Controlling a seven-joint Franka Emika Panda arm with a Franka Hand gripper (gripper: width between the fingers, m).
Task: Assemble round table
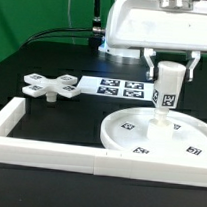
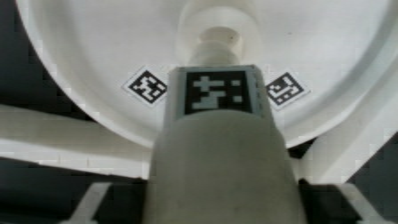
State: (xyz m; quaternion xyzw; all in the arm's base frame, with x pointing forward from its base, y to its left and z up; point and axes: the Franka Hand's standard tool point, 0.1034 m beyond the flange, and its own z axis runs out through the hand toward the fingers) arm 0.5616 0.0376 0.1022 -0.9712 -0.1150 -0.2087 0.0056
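Note:
My gripper is going to release the short cylinder leg so that it is standing upright in the middle of the large round disc point(image 1: 159, 133) point(image 2: 217, 30).
The large rimmed round disc point(image 1: 155, 132) lies flat on the table at the exterior view's right, with small tags inside its rim. My gripper point(image 1: 170, 68) is shut on the short cylinder leg point(image 1: 168, 91) and holds it upright over the disc's centre, its lower tip at or in the central hub. In the wrist view the leg point(image 2: 217, 130) runs from between my fingers point(image 2: 98, 195) down to the disc's middle point(image 2: 107, 60). The cross-shaped piece point(image 1: 51, 86) lies on the table at the exterior view's left, apart from the disc.
The marker board point(image 1: 118, 88) lies flat behind the disc. The long white square-bar frame point(image 1: 48, 153) borders the near side and the exterior view's left. The robot base point(image 1: 147, 24) stands at the back, with black cables beside it.

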